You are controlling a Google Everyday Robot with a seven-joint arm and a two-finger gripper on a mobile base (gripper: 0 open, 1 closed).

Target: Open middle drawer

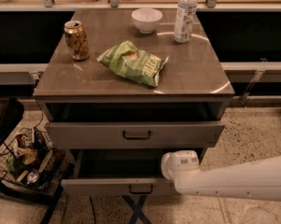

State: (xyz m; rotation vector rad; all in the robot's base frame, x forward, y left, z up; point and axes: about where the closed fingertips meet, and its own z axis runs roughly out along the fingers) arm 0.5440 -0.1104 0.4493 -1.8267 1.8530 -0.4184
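Observation:
Next, my gripper lets go of the middle drawer with the drawer's front out over the dark cross on the floor [142, 217].
The middle drawer [107, 186] is the lower of the two grey-brown fronts in view. It has a small dark bar handle [141, 189] and stands pulled out, with a dark opening above its front. The upper drawer [84, 135], wider, sits above it with its own handle [136, 135]. My white arm [238, 178] reaches in from the right. The gripper [177, 164] is at the arm's end, at the right end of the middle drawer, just above its front edge.
On the cabinet top [196, 73] are a can [77, 40], a green chip bag [133, 63], a white bowl [146, 19] and a plastic bottle [185, 14]. A wire basket of clutter [25, 160] stands on the floor at the left.

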